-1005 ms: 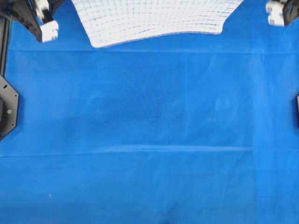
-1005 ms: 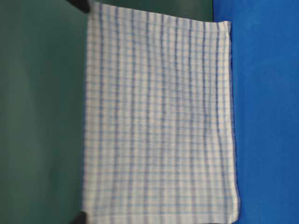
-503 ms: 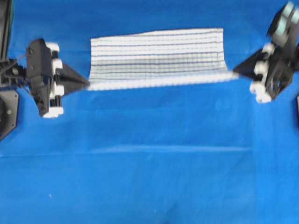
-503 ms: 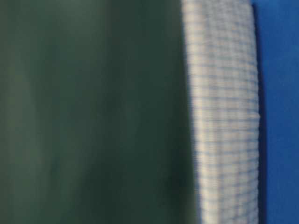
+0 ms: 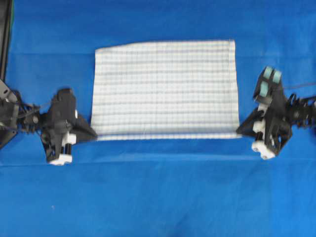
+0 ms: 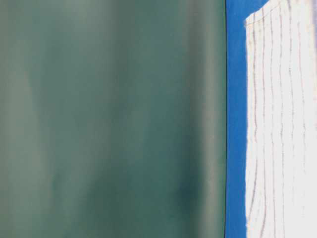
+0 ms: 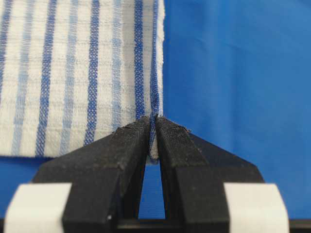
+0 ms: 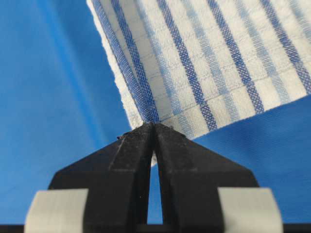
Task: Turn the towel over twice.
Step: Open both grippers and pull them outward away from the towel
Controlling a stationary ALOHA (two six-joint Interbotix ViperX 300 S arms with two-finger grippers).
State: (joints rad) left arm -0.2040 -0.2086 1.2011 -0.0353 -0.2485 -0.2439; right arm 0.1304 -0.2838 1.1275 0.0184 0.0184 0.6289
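Next, my right gripper releases the towel's corner on the bare blue cloth (image 5: pixel 236 157) just in front of the towel's near hem. My two grippers still hold the towel's near corners a little above the cloth.
The towel (image 5: pixel 165 89), white with blue stripes, is being laid on the blue cloth in the middle of the overhead view, its near edge still held up. My left gripper (image 5: pixel 94 136) is shut on its near-left corner. My right gripper (image 5: pixel 239 132) is shut on its near-right corner. In the left wrist view the hem of the towel (image 7: pixel 82 73) runs between the pinched black fingers (image 7: pixel 129 141) of the left gripper (image 7: pixel 153 121). Seen from the right wrist, the towel (image 8: pixel 204 63) has its corner clamped in the right gripper (image 8: pixel 154 127). At table level the towel (image 6: pixel 277 129) lies only partly on the table, its near edge held a little above it.
A plain blue cloth (image 5: pixel 158 197) covers the whole table, with a crease running across it in front of the towel. A black mount (image 5: pixel 4 98) sits at the left edge. A dark green backdrop (image 6: pixel 109 119) stands behind the table.
Both grippers have pulled the towel's held edge toward the near side and down, so the towel went from hanging to lying partly on the table, its near edge still raised. Both stayed shut on the corners.
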